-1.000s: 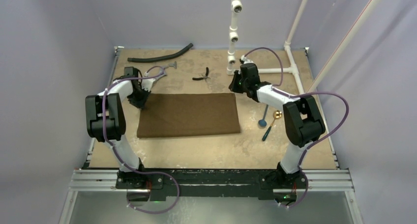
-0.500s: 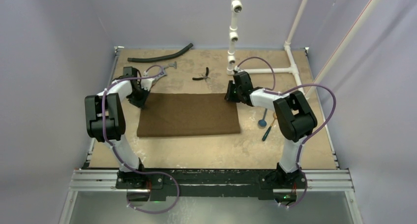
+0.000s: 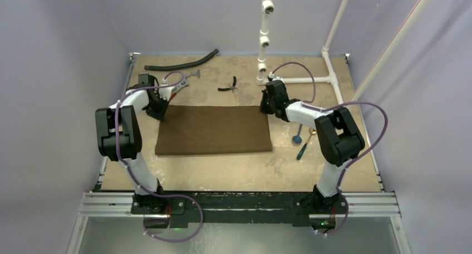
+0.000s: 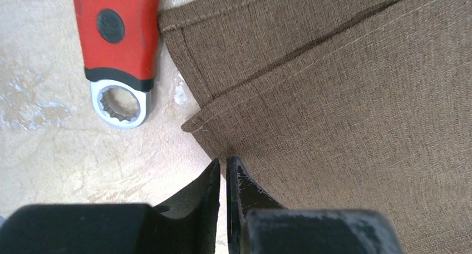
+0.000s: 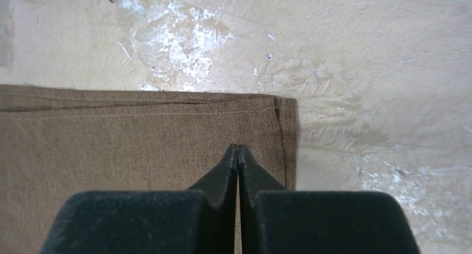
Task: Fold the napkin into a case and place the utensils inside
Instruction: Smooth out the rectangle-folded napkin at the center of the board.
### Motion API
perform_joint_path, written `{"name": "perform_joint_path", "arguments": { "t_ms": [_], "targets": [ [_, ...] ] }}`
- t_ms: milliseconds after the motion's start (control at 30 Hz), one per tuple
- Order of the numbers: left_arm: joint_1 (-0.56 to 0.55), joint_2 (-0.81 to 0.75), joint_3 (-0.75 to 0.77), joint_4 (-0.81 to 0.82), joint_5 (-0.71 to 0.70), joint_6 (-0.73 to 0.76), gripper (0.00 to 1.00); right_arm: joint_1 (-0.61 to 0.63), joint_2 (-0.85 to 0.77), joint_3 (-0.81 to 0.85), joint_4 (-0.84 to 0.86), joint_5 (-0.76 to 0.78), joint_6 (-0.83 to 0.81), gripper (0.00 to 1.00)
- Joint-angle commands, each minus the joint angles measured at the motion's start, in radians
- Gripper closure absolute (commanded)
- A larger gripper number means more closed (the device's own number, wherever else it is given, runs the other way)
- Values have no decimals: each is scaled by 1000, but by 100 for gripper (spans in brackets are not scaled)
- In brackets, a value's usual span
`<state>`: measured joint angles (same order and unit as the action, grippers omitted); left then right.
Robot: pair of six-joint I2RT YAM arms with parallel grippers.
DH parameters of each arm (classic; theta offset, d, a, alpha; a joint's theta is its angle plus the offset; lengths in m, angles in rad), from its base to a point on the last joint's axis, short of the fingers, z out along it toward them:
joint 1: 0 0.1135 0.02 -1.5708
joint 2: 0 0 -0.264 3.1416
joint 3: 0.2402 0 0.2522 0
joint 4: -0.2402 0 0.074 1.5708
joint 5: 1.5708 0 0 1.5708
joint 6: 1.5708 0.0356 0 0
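Observation:
My left gripper should open, move along the napkin's edge and take that corner itself [image 4: 188,126], because it is pinching the napkin's edge below the top layer's loose corner.
The dark-brown napkin [image 3: 214,130] lies flat as a folded rectangle mid-table. My left gripper [image 3: 161,112] sits at its far left corner. In the left wrist view its jaws [image 4: 224,160] stand nearly together, tips slightly apart at the edge of the napkin [image 4: 334,98] just below the top layer's corner. My right gripper [image 3: 269,106] is at the far right corner. Its jaws [image 5: 238,147] are shut, tips hovering over the napkin [image 5: 139,137] just inside its hem; no cloth shows between them. The utensils lie right of the napkin: a blue spoon [image 3: 298,137] and a gold one [image 3: 313,131] with a dark handle [image 3: 302,150].
A red-handled wrench [image 4: 119,31] lies just beyond the napkin's far left corner. Small black pliers [image 3: 228,87] and a black hose [image 3: 183,63] lie farther back. A white pipe frame [image 3: 264,42] stands at the back right.
My right gripper came down over the napkin's far right corner. The left gripper stayed at the far left corner. The napkin has not shifted.

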<state>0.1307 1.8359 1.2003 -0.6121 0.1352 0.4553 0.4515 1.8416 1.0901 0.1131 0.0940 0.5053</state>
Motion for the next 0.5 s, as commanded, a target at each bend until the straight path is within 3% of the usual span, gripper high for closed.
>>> {"name": "perform_joint_path", "arguments": {
  "t_ms": [0, 100, 200, 267, 367, 467],
  "targets": [
    [8, -53, 49, 11, 56, -18, 95, 4, -77, -23, 26, 61, 3, 100],
    [9, -58, 50, 18, 66, -21, 99, 4, -51, -10, 16, 35, 1, 100],
    [12, -47, 45, 28, 56, -18, 100, 10, -25, -2, 17, 21, -2, 69],
    [19, -37, 42, 40, 43, -24, 100, 22, -24, -4, 29, 24, -6, 60],
    [40, -13, 52, 57, 50, -45, 83, 38, -5, 7, 28, 30, -11, 57],
    [46, 14, 73, 66, 66, -66, 77, 47, 16, 14, 23, 38, -11, 58]
  ]
}}
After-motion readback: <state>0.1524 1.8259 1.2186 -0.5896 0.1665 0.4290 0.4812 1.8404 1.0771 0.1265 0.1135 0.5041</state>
